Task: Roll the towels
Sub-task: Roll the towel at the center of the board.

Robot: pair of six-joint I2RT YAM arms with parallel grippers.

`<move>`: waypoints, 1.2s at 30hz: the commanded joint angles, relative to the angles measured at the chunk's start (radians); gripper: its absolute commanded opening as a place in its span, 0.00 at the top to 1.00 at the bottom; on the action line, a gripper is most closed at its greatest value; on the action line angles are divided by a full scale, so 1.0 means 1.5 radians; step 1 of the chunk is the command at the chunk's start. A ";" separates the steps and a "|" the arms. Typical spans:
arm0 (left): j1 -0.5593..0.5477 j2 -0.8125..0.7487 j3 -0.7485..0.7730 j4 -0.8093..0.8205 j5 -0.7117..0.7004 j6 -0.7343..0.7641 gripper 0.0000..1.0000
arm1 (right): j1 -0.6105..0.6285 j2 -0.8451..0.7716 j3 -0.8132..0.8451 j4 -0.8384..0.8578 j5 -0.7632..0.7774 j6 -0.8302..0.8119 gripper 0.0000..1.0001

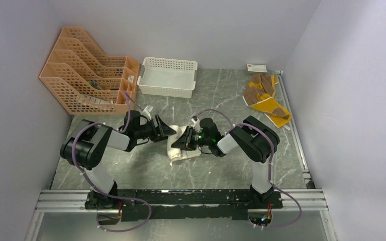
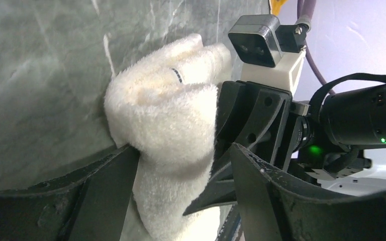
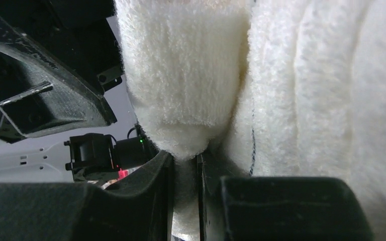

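My left gripper should hold the far end of the towel's roll while my right gripper, now pinching the roll's middle, takes its near end [image 1: 176, 156].
The cream-white towel [image 1: 182, 152] lies partly rolled at the middle of the table, between my two grippers. My right gripper [image 1: 182, 141] is shut on a fold of it; in the right wrist view the cloth [image 3: 306, 90] is pinched in the narrow gap of the gripper [image 3: 185, 168]. My left gripper [image 1: 169, 131] is open at the towel's left end. In the left wrist view the roll [image 2: 166, 125] sits between the wide jaws of the left gripper [image 2: 183, 201], touching the left finger [image 2: 105, 196]. The brown and mustard towel [image 1: 265, 98] lies crumpled at the far right.
A white lattice basket [image 1: 167, 76] stands at the back centre. An orange file rack [image 1: 88, 70] stands at the back left. A small white box [image 1: 257, 68] lies at the back right. Walls close in on the left, back and right.
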 commanded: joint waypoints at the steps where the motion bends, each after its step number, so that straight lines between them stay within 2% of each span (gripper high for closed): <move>1: -0.021 0.017 0.061 -0.050 -0.001 0.095 0.21 | 0.003 0.014 0.013 -0.071 -0.006 -0.039 0.82; 3: -0.032 0.028 0.078 -0.070 -0.006 0.113 0.22 | 0.004 0.016 0.019 -0.079 -0.010 -0.044 0.82; 4: -0.037 0.035 0.086 -0.079 -0.010 0.120 0.26 | 0.004 0.018 0.021 -0.082 -0.012 -0.045 0.82; 7: -0.046 0.050 0.101 -0.102 -0.015 0.136 0.48 | 0.003 0.017 0.026 -0.097 -0.013 -0.056 0.82; 11: -0.049 0.051 0.112 -0.152 -0.047 0.163 0.62 | 0.003 -0.012 0.054 -0.214 0.009 -0.128 0.78; 13: -0.049 0.043 0.119 -0.192 -0.075 0.179 0.68 | 0.004 -0.035 0.079 -0.306 0.036 -0.197 0.71; 16: -0.049 0.022 0.130 -0.261 -0.134 0.192 0.89 | 0.003 -0.068 0.126 -0.455 0.092 -0.306 0.57; 17: -0.049 0.016 0.135 -0.284 -0.158 0.190 0.93 | 0.003 -0.076 0.141 -0.498 0.110 -0.353 0.53; 19: -0.049 0.005 0.144 -0.341 -0.203 0.181 0.93 | 0.004 -0.083 0.171 -0.571 0.134 -0.416 0.52; 24: -0.049 -0.029 0.129 -0.408 -0.288 0.109 0.93 | 0.010 -0.068 0.249 -0.718 0.187 -0.545 0.51; 28: -0.055 -0.067 0.100 -0.464 -0.367 0.020 0.93 | 0.011 -0.119 0.269 -0.762 0.292 -0.597 0.51; 31: -0.080 -0.108 0.083 -0.526 -0.463 -0.062 0.93 | 0.013 -0.171 0.305 -0.801 0.365 -0.645 0.48; 34: -0.117 -0.145 0.076 -0.575 -0.552 -0.127 0.93 | 0.028 -0.211 0.340 -0.833 0.403 -0.690 0.45; 36: -0.135 -0.160 0.072 -0.583 -0.575 -0.154 0.93 | 0.049 -0.223 0.359 -0.853 0.405 -0.720 0.44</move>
